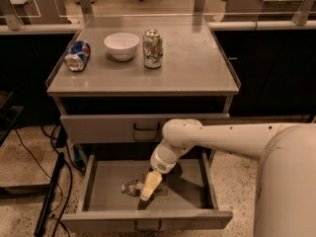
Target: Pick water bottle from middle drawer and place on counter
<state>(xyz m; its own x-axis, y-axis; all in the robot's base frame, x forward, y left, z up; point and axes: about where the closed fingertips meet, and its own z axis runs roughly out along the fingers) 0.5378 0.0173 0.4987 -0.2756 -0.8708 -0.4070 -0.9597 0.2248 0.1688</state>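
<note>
The water bottle lies in the open middle drawer, and my gripper should close around the middle of the water bottle (150, 188).
The water bottle (132, 186) lies on its side on the floor of the open middle drawer (106, 181), cap end toward the left. My gripper (148, 189) hangs down into the drawer from the white arm and sits right over the bottle's right half, hiding that part. The counter (192, 63) is the grey cabinet top above the drawers.
On the counter stand a white bowl (121, 45), an upright green-and-white soda can (152, 48) and a blue can (78, 55) lying at the left edge. A shut drawer front with a black handle (146, 129) sits above the open drawer. Cables (54, 181) run along the floor at left.
</note>
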